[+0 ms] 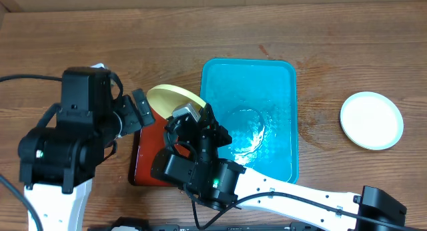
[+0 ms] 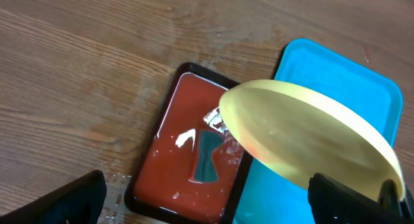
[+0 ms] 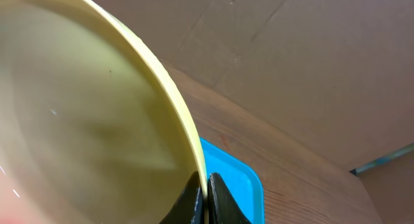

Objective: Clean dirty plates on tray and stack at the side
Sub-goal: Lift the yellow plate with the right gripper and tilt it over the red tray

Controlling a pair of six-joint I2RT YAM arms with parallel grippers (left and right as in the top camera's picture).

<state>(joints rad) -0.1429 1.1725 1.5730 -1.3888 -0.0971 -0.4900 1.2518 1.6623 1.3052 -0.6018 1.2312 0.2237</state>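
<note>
Next, my right gripper sets the pale yellow-green plate, now held tilted above the red tray, down on top of the white plate [image 1: 370, 119] on the bare tabletop.
My right gripper [image 1: 195, 122] [image 3: 207, 193] is shut on the rim of a pale yellow-green plate [image 1: 168, 96] [image 3: 84, 120]. It holds the plate tilted on edge above the red tray, beside the left edge of the blue tray [image 1: 267, 84] [image 3: 238, 179]. The plate [image 2: 310, 140] fills the right of the left wrist view, over the blue tray [image 2: 336, 62]. My left gripper [image 1: 142, 111] [image 2: 207, 201] is open and empty, just left of the plate. A white plate [image 1: 371, 120] lies on the bare tabletop at the far right. No third plate shows.
A red tray with a black rim [image 1: 142, 161] [image 2: 174, 140] lies left of the blue tray, wet, with a small teal wedge-shaped thing [image 2: 208, 156] on it. The blue tray's base looks wet. Brown wood tabletop [image 1: 100, 37] lies all around.
</note>
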